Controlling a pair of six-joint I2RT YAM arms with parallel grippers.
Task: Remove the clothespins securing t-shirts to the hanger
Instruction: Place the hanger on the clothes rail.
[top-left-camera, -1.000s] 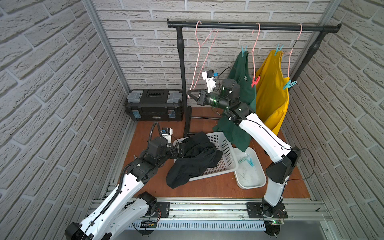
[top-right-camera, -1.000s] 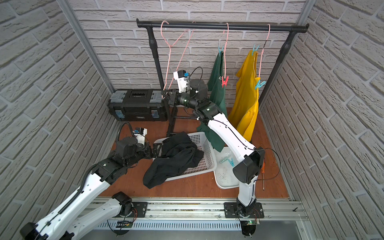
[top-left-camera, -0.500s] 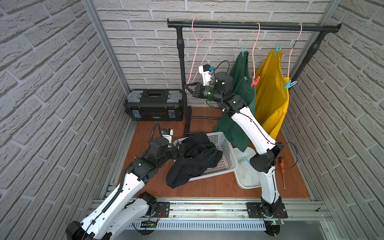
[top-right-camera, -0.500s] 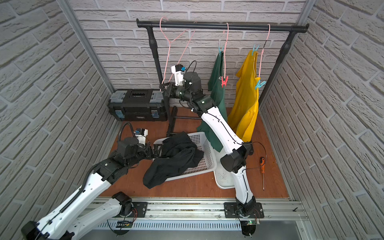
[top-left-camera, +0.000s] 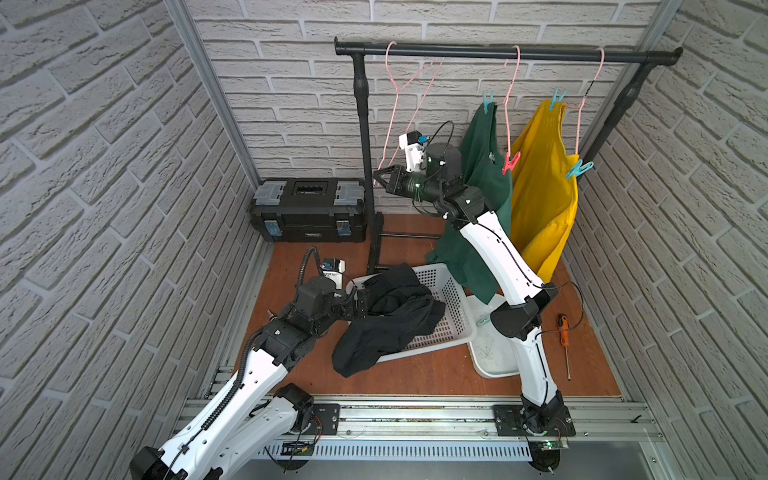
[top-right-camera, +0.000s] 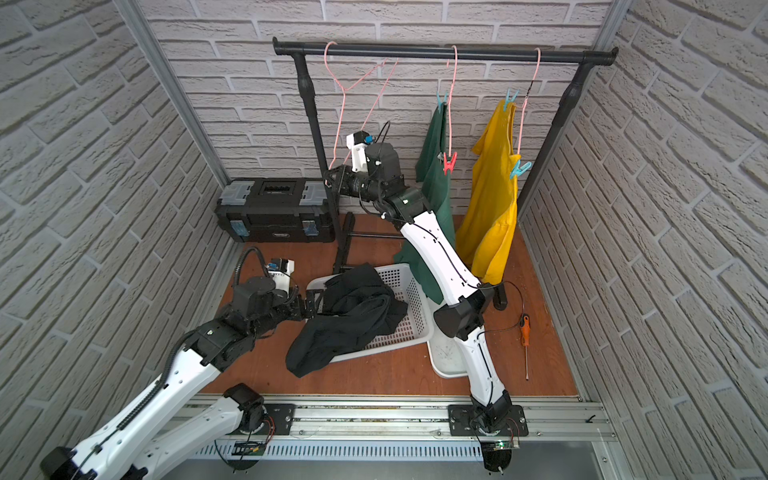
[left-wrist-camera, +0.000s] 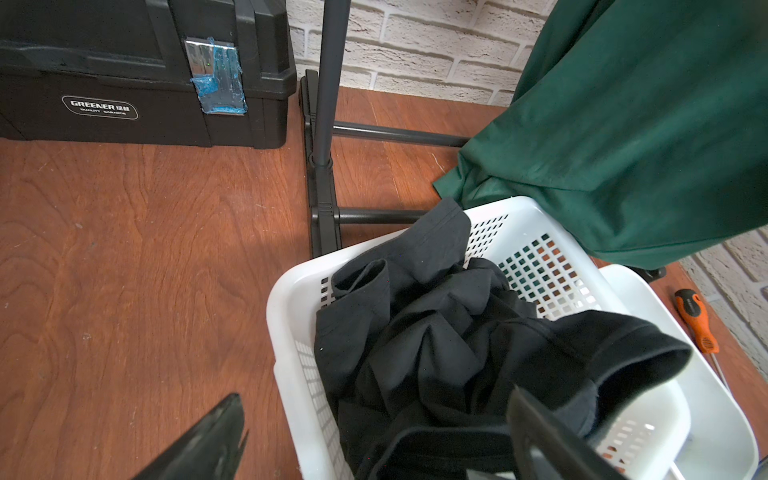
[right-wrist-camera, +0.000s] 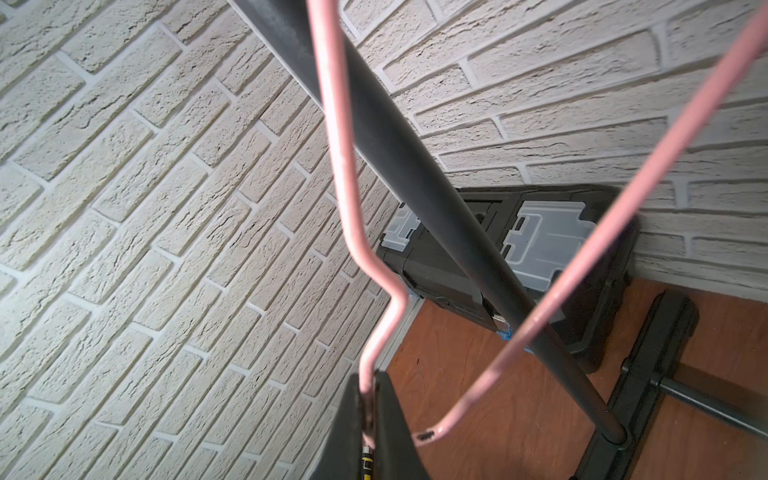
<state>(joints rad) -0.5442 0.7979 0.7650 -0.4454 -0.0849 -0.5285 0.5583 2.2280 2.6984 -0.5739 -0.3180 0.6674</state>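
I should next close my left gripper on the black t-shirt's edge (top-left-camera: 365, 318) (left-wrist-camera: 412, 434) next to its white label, because that edge stands up over the side of the white basket.
My right gripper (top-left-camera: 376, 176) (right-wrist-camera: 368, 399) is shut on the lower corner of the empty pink hanger (top-left-camera: 409, 89) (right-wrist-camera: 332, 124), beside the rack's left post (top-left-camera: 365, 145). The dark green t-shirt (top-left-camera: 482, 166) hangs with a teal clothespin (top-left-camera: 488, 99) at its top and a red clothespin (top-left-camera: 511, 162) lower down. Two teal clothespins (top-left-camera: 557, 99) (top-left-camera: 579, 168) hold the yellow t-shirt (top-left-camera: 540, 187). The black t-shirt (top-left-camera: 395, 316) (left-wrist-camera: 436, 332) lies crumpled in the white basket (top-left-camera: 449, 282). My left gripper (top-left-camera: 363, 299) (left-wrist-camera: 376, 395) is open at the basket's edge, astride a black fold.
A black toolbox (top-left-camera: 309, 208) stands against the back wall. A white tray (top-left-camera: 494, 361) beside the basket holds a teal clothespin (top-left-camera: 482, 321). An orange-handled screwdriver (top-left-camera: 563, 328) lies on the floor at the right. Brick walls close in on three sides.
My right gripper has carried the empty hanger's corner a little up and towards the left post, and its elbow has swung left. The left arm has stayed still.
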